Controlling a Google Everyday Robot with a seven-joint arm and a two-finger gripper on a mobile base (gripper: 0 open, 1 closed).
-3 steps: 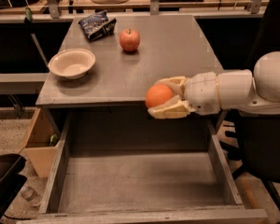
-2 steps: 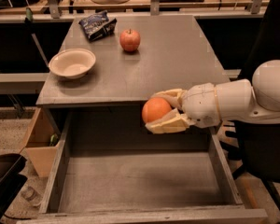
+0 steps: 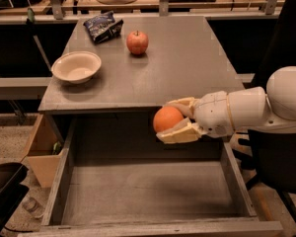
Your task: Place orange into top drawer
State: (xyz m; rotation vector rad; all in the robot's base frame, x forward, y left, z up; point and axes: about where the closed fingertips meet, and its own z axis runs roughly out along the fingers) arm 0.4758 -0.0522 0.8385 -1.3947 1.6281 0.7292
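Note:
The orange, now held over the open top drawer, will be released by my gripper near the middle of the drawer's bottom (image 3: 136, 177), a little way toward the side where the cardboard box is.
The orange (image 3: 166, 118) is round and bright orange. My gripper (image 3: 173, 120) is shut on it, with cream fingers (image 3: 180, 134) above and below the fruit. The white arm reaches in from the right. The gripper holds the orange in the air over the back part of the open top drawer (image 3: 143, 191), just in front of the table's front edge. The drawer is wide, shallow and grey, pulled out toward the camera, with nothing inside it.
On the grey table (image 3: 187, 68) stand a reddish apple (image 3: 137, 42), a cream bowl (image 3: 76, 67) at the left and a dark snack bag (image 3: 103, 26) at the back. A cardboard box (image 3: 39, 154) sits on the floor left of the drawer.
The gripper with the orange has moved down and forward, from the table's front edge level to a spot over the open drawer.

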